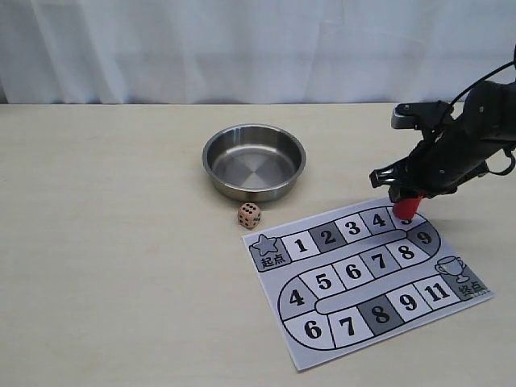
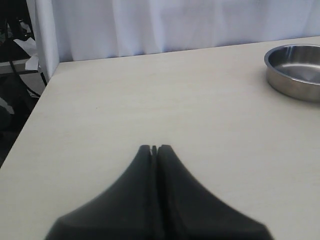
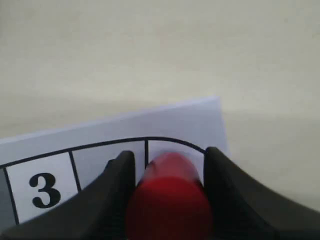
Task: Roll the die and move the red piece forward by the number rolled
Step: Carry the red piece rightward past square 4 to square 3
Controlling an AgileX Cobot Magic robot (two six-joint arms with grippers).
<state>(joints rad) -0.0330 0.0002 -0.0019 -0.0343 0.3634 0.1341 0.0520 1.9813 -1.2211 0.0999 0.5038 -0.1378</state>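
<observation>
I need to put the red piece down on the grey square at the track's bend (image 1: 427,239) near the printed cup with my right gripper.
The red piece (image 1: 407,208) is a glossy red cylinder held at the far right end of the board's top row, just past square 4. My right gripper (image 1: 408,199) is shut on it; in the right wrist view its black fingers (image 3: 120,175) flank the red piece (image 3: 170,200), with the gripper (image 3: 169,160) over the curved end of the printed track. The die (image 1: 249,215), a tan cube with dark pips, rests on the table just beyond the board's star corner. My left gripper (image 2: 154,148) is shut and empty above bare table; the exterior view does not show it.
The paper board (image 1: 352,272) with numbered squares lies at the front right; its white edge (image 3: 185,120) shows in the right wrist view. A steel bowl (image 1: 211,153) stands behind the die and is empty; the left wrist view catches the bowl (image 2: 295,75) too.
</observation>
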